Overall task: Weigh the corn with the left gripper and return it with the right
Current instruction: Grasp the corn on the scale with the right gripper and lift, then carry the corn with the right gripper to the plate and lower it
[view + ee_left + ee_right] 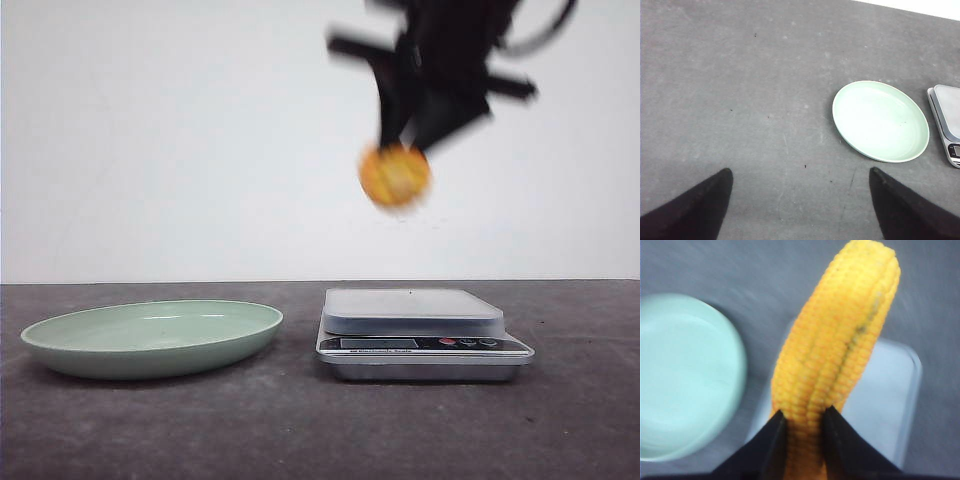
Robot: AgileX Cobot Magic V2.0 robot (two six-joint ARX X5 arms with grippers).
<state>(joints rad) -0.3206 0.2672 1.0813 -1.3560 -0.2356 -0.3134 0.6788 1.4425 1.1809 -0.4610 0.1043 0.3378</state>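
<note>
Next, my right gripper lets go of the corn in the middle of the pale green plate point(165, 317) point(667, 376).
The corn point(395, 176) is an orange-yellow cob with ribbed kernel rows. My right gripper point(405, 147) is shut on it and holds it high in the air above the scale point(412, 310); both look blurred. In the right wrist view the two black fingers point(774, 440) clamp the cob point(840, 340) near one end, with the scale's platform point(885, 405) below. My left gripper point(801, 170) is open and empty over bare grey table, off to the left of the plate point(880, 121). It does not show in the front view.
A pale green plate point(60, 345) lies empty on the dark grey table, left of the silver scale. The plate also shows in the right wrist view point(685, 375), and the scale's edge in the left wrist view point(946, 120). A white wall stands behind.
</note>
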